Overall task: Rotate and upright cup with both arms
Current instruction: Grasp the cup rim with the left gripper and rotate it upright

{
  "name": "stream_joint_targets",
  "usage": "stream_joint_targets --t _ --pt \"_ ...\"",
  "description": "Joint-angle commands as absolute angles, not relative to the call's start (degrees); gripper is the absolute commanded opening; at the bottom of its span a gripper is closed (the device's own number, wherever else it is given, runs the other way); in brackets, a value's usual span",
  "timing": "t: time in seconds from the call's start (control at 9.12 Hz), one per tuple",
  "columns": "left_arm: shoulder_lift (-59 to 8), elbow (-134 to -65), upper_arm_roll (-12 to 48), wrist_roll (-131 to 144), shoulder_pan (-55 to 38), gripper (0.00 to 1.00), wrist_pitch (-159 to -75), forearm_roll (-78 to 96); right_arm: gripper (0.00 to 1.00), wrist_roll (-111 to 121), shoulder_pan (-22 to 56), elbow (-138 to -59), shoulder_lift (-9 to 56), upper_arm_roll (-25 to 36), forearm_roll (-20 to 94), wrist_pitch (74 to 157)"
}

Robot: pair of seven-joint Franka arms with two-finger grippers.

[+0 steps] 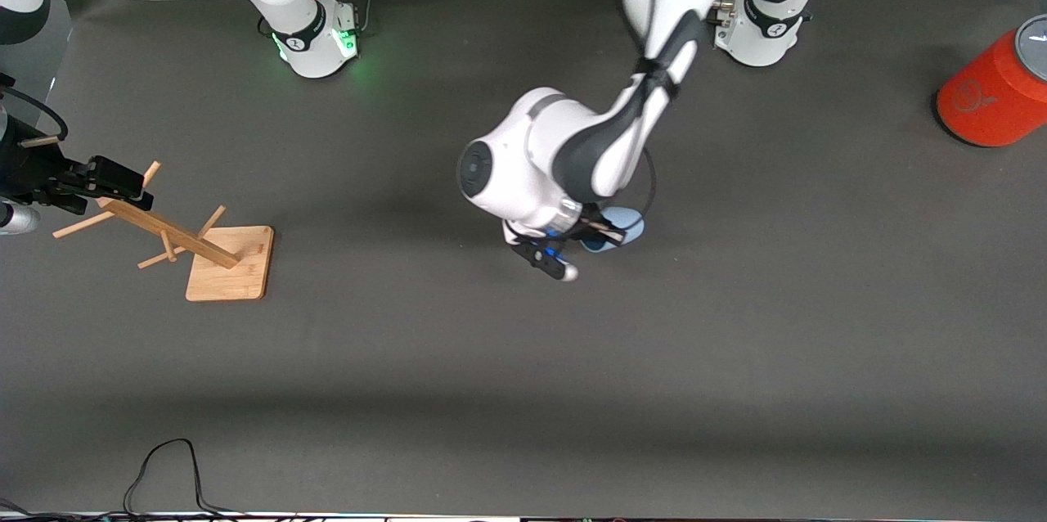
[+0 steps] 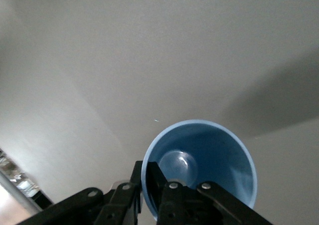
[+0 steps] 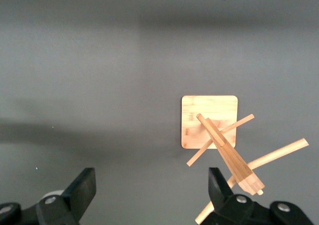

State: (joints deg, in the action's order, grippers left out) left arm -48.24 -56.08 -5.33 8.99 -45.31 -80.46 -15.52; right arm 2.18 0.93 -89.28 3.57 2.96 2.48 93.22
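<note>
My left gripper should stand the pale-blue cup on the dark mat, about midway [image 1: 616,268] between the rack and the cylinder.
The pale-blue cup [image 1: 626,222] is near the middle of the dark mat, mostly hidden under the left arm's wrist. My left gripper [image 1: 604,234] is shut on its rim. In the left wrist view I look into the cup [image 2: 214,155] through its open mouth. One finger of the left gripper [image 2: 148,179] is inside the wall and the other outside. I cannot tell whether the cup rests on the mat. My right gripper [image 1: 123,182] hangs open over the wooden rack at the right arm's end of the table; the right gripper [image 3: 152,190] has nothing between its fingers.
A wooden peg rack [image 1: 208,248] on a square base stands below my right gripper, its pegs [image 3: 219,135] sticking out sideways. A large orange-red cylinder [image 1: 994,92] lies at the left arm's end. A black cable [image 1: 164,465] loops at the table edge nearest the front camera.
</note>
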Motion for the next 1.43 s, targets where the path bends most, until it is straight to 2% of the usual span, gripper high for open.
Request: stream_joint_targets --t 0.0,0.11,0.33,0.44,0.66,0.77,0.88,1.32 --pt "-41.9 -59.7 -4.8 11.0 -39.4 0.00 -81.3 -6.3 1.00 3.1 0.8 -89.9 2.3 3.3 3.6 91.9" --pt "-37.9 -65.1 -4.9 11.7 -38.0 0.00 -85.6 -3.8 1.00 2.9 0.8 -89.9 2.2 3.3 3.3 91.7" --pt "-26.4 -82.3 -4.9 13.1 -35.2 0.00 -97.8 -0.8 1.00 1.4 0.8 -89.8 2.1 3.3 3.1 90.4" --pt "-21.7 -88.6 -4.9 13.1 -33.6 0.00 -102.3 0.9 1.00 1.3 0.8 -89.8 2.1 3.4 2.8 90.3" --pt "-13.2 -103.1 -4.9 14.1 -31.9 0.00 -117.0 5.8 1.00 1.3 0.8 -89.8 2.1 3.3 0.9 90.2" --pt "-11.8 -109.4 -4.9 15.7 -32.0 0.00 -126.0 5.8 1.00 1.3 0.8 -89.8 2.1 3.3 0.9 90.2" --pt "-12.7 -112.6 -4.8 18.6 -32.8 0.00 -132.7 5.6 1.00 1.4 0.8 -89.8 2.2 3.3 0.9 90.2" --pt "-20.3 -119.3 -4.7 27.2 -34.8 0.00 -152.7 5.6 1.00 1.3 0.8 -89.4 2.7 3.3 0.8 90.2"
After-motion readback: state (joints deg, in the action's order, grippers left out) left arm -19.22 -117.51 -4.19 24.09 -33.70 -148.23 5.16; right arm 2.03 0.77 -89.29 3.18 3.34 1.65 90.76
